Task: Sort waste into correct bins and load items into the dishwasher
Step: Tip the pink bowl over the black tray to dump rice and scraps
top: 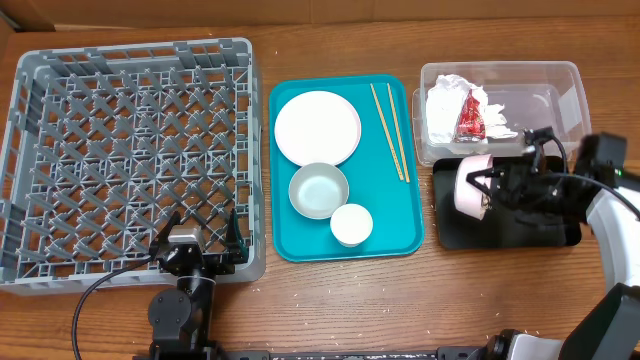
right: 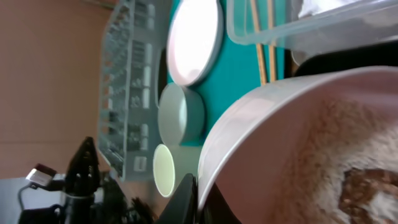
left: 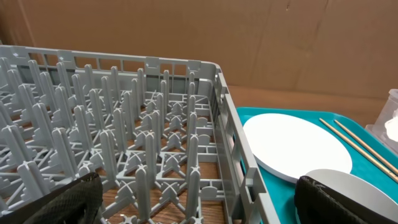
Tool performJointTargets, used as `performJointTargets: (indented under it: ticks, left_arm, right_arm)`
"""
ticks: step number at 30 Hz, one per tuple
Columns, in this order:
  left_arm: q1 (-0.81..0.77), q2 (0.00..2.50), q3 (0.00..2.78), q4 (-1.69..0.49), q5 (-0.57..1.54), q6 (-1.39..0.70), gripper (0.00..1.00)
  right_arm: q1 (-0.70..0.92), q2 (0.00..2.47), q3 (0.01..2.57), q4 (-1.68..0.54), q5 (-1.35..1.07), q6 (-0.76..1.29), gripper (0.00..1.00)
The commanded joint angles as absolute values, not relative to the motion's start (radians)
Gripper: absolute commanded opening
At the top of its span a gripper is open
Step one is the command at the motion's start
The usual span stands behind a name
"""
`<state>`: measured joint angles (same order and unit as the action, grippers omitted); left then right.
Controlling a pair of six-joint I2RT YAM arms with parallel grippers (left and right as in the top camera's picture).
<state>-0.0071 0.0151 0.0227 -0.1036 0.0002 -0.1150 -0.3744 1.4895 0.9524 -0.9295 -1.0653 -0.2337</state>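
Observation:
Next, my right gripper sets the whitish bowl, now tipped over the black tray, down on the teal tray (top: 381, 190) between the second bowl and the black tray.
My right gripper (top: 490, 187) is shut on the rim of a whitish bowl (top: 472, 185), holding it tipped on its side over the black tray (top: 520, 232). In the right wrist view the bowl (right: 280, 124) holds rice-like grains (right: 336, 143) and a brown lump (right: 367, 186), with my fingers (right: 196, 199) pinching the rim. The clear tub (top: 560, 90) holds the white napkin (top: 445, 105) and the red wrapper (top: 471, 118). The plate (top: 317, 127), second bowl (top: 318, 190), cup (top: 351, 224) and chopsticks (top: 390, 130) lie on the teal tray (top: 300, 245). My left gripper (top: 200, 235) is open and empty at the grey dish rack's (top: 130, 150) front right corner.
In the left wrist view my open fingers (left: 199, 199) straddle the rack's right wall (left: 230, 143), with the plate (left: 298, 146) and bowl (left: 360, 186) to the right. A cardboard wall stands behind the table. The rack holds nothing.

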Motion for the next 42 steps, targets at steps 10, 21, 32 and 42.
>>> performJointTargets:
  ticks: [10,21,32,42]
  left_arm:
    - [-0.014,0.007,0.016,-0.100,0.001,-0.097,1.00]
    - [-0.014,0.007,0.016,-0.100,0.001,-0.097,1.00]
    - [-0.014,0.007,0.016,-0.100,0.001,-0.097,1.00]
    - [-0.014,0.007,0.016,-0.100,0.001,-0.097,1.00]
  right_arm:
    - [-0.472,1.484,0.818,-0.794,-1.448,-0.273,0.04]
    - [-0.600,1.484,0.818,-0.786,-1.530,-0.152,0.04]
    - [-0.676,1.484,0.818,-0.704,-1.569,0.054,0.04]
    - [-0.677,1.484,0.818,-0.719,-1.569,0.083,0.04]
